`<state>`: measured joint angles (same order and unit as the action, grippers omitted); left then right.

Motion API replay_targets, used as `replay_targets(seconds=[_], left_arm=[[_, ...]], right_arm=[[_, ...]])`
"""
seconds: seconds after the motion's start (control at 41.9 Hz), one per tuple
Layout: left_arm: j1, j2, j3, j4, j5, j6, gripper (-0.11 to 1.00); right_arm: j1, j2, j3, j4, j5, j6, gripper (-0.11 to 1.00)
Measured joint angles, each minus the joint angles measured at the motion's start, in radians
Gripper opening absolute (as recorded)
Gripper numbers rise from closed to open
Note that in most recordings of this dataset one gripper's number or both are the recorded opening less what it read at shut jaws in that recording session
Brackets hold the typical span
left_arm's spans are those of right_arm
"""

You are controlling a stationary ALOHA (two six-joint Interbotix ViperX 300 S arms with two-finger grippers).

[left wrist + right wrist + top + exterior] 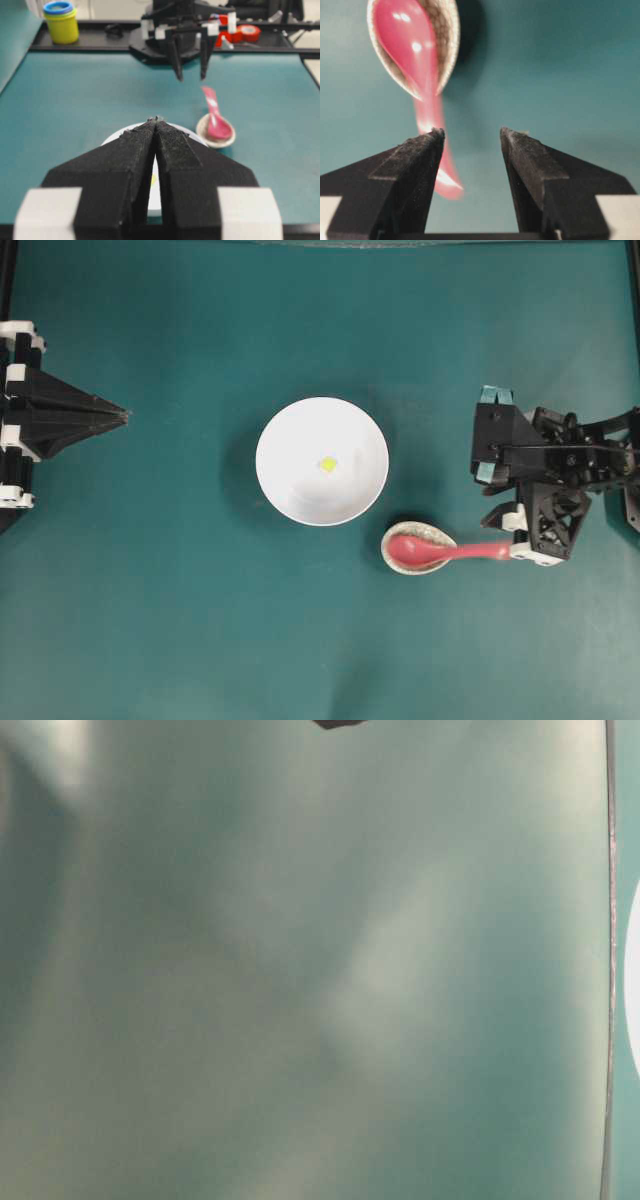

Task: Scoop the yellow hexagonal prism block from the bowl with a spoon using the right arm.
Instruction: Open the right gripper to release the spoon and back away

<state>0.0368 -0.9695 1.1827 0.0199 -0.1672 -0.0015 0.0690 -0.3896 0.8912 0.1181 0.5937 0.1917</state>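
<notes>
My right gripper should grip the red-pink spoon on the inner part of the handle (470,551) (431,117), just outside the edge of the speckled spoon rest.
The white bowl (290,430) sits mid-table with the tiny yellow block (327,464) inside it. The red-pink spoon (445,551) lies to its lower right, its scoop in the speckled spoon rest (434,534) and its handle pointing at the right arm. My right gripper (512,532) is open and points down over the handle's end. In the right wrist view the handle (431,117) runs just inside one finger of that gripper (471,132), untouched. My left gripper (125,415) is shut and empty at the far left; in its wrist view (156,120) it hides most of the bowl (114,137).
A yellow tub with a blue lid (61,20) and a red tape roll (246,32) sit on the ledge beyond the table's far edge. The table-level view is a blurred teal surface showing nothing useful.
</notes>
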Motion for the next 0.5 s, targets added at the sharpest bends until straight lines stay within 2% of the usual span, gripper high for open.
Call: replay_targets(seconds=[0.119, 0.263, 0.334, 0.501], left_arm=[[0.0, 0.0, 0.002, 0.0, 0.0, 0.0, 0.0], [-0.002, 0.0, 0.002, 0.0, 0.0, 0.0, 0.0], [-0.002, 0.0, 0.0, -0.002, 0.0, 0.002, 0.0], [0.0, 0.0, 0.0, -0.002, -0.003, 0.0, 0.0]], right_arm=[[0.0, -0.025, -0.006, -0.009, 0.04, 0.002, 0.54], [0.0, -0.048, -0.002, -0.02, 0.008, 0.0, 0.54], [0.003, -0.057, 0.008, -0.031, -0.04, 0.003, 0.54], [0.031, -0.061, 0.069, -0.077, -0.245, 0.002, 0.54]])
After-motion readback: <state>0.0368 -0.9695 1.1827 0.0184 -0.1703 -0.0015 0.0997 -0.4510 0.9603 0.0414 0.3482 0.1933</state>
